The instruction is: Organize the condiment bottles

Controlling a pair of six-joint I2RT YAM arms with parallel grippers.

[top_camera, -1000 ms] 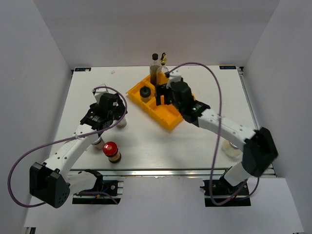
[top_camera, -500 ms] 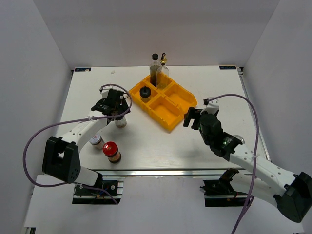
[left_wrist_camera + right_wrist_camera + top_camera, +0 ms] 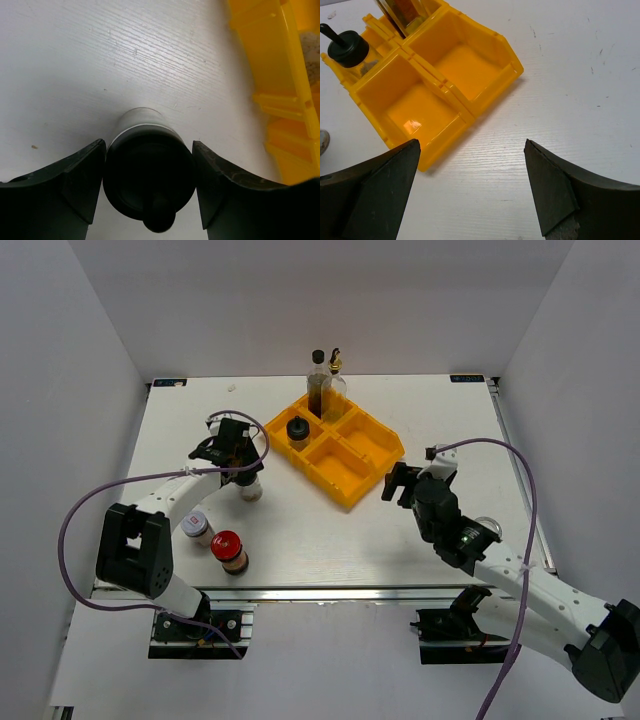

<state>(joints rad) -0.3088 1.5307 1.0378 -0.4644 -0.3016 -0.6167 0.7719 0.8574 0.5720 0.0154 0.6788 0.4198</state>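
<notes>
My left gripper has the clear jar. It will let go of it in the yellow tray's back corner (image 3: 285,421) next to the other black-lidded jar.
My left gripper (image 3: 238,462) (image 3: 149,150) is down over a short clear jar with a black knobbed lid (image 3: 148,182), which stands on the table left of the yellow tray (image 3: 352,490). Its fingers press the lid on both sides. My right gripper (image 3: 396,483) (image 3: 472,185) is open and empty over bare table, just off the tray's front right corner (image 3: 512,67). The tray holds another black-lidded jar (image 3: 297,429) (image 3: 347,47), the tall dark-brown bottle (image 3: 318,388) and the gold-spouted bottle (image 3: 335,372).
A silver-lidded jar (image 3: 197,525) and a red-lidded jar (image 3: 229,549) stand near the front left. Another clear jar (image 3: 484,529) sits at the right, partly hidden by my right arm. Two tray compartments (image 3: 427,112) are empty. White walls enclose the table.
My right arm has pulled back from over the tray to the table's front right. My left gripper has moved right and set itself around the black-lidded jar.
</notes>
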